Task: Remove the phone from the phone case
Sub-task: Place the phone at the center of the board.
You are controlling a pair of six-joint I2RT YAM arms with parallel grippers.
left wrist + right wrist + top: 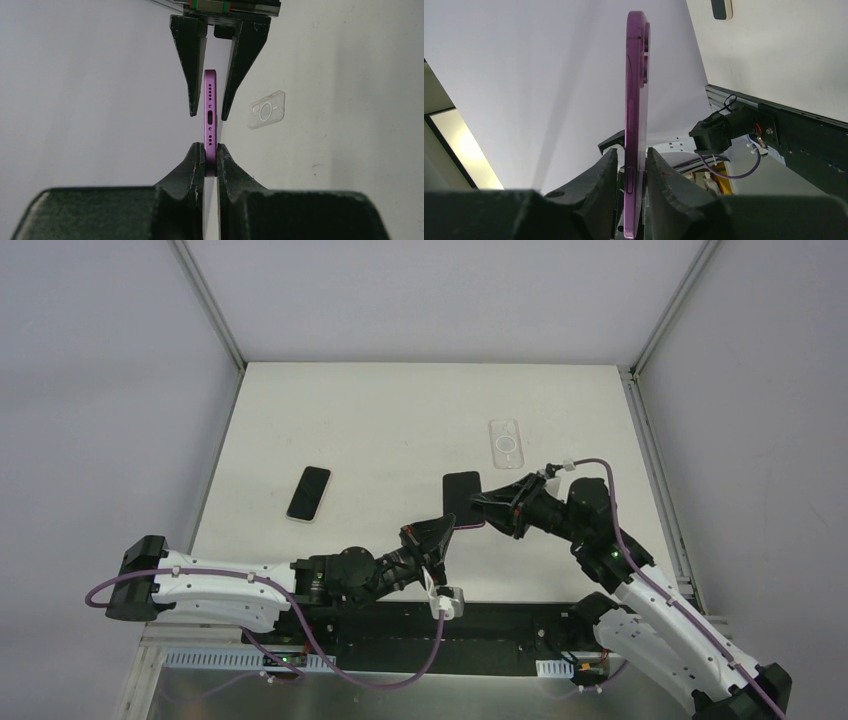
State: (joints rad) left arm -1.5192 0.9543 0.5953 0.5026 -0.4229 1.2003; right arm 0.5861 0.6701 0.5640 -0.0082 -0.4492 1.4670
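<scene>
I have my left gripper on the purple phone's charging-port end, so I should clamp a long side with my right gripper before my left gripper takes the opposite side (446, 497).
A purple phone (462, 495) (210, 100) (636, 75) hangs flat in the air between both grippers. My left gripper (443, 525) (210, 147) is shut on its lower corner, beside the charging port. My right gripper (478, 503) (631, 150) straddles the long side at the side button. Neither finger touches the phone and a thin gap shows at each. In the left wrist view the right gripper (208, 116) stands around the phone with slits on both sides. A clear phone case (507, 443) (266, 109) with a white ring lies flat on the table, apart from the phone.
A second phone (309, 493) (721, 7) with a pale rim lies face up on the left part of the white table (380, 420). Aluminium rails (655, 470) run along the table's sides. The arm bases and cables sit at the near edge.
</scene>
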